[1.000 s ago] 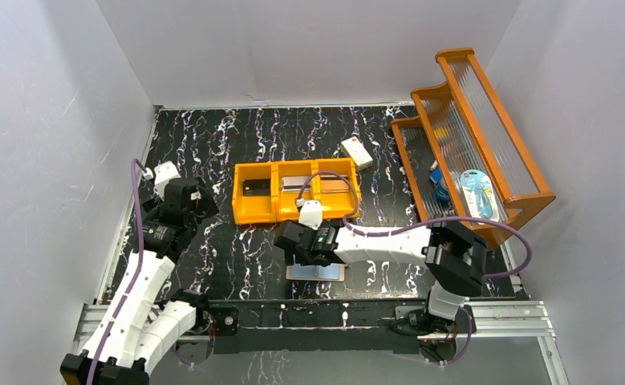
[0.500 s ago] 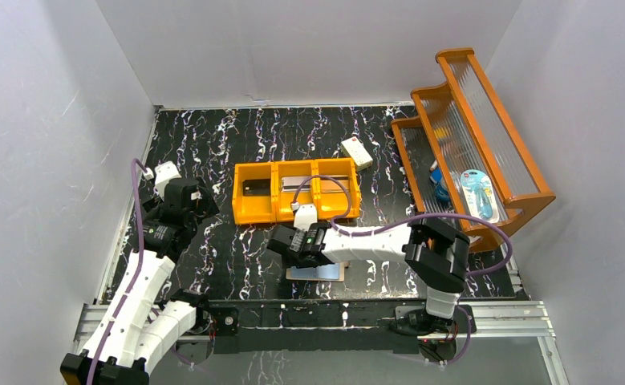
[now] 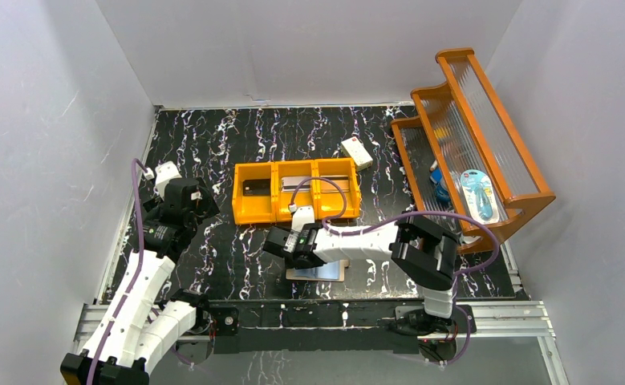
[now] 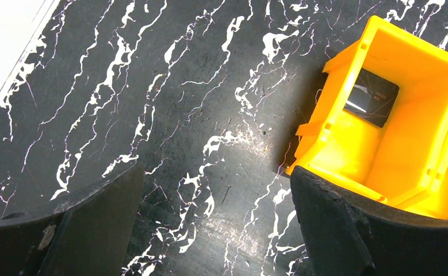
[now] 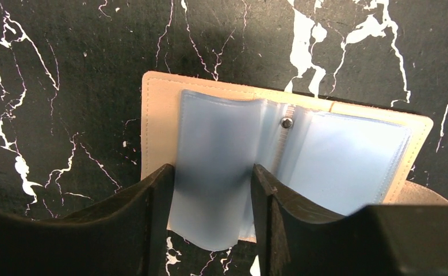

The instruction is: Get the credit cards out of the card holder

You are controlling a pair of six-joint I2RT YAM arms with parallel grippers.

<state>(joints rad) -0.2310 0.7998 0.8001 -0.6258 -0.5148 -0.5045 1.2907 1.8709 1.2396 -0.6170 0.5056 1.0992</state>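
Next, my left gripper steadies the card holder while my right gripper takes the other leaf [image 5: 353, 155], because the card holder's leaf bows up between my right gripper's fingers.
The card holder [image 3: 317, 272] lies open near the table's front edge, with its peach rim [image 5: 158, 115] showing around pale blue pockets. My right gripper [image 5: 211, 172] hangs over its left half. One pocket leaf [image 5: 213, 149] bows up between the fingers and touches both. A black credit card [image 4: 371, 98] lies in the left compartment of the orange bin [image 3: 249, 212]. A silver-grey card [image 3: 296, 184] lies in the middle compartment and another card [image 3: 334, 186] in the right one. My left gripper [image 4: 215, 178] is open and empty over bare table, left of the bin.
A white box [image 3: 357, 152] lies behind the bin. An orange stepped rack [image 3: 485, 120] holding blue items stands along the right wall. White walls enclose the table on three sides.
My right arm has come down over the card holder and its jaws have narrowed onto the raised pocket leaf. The left arm has not moved.
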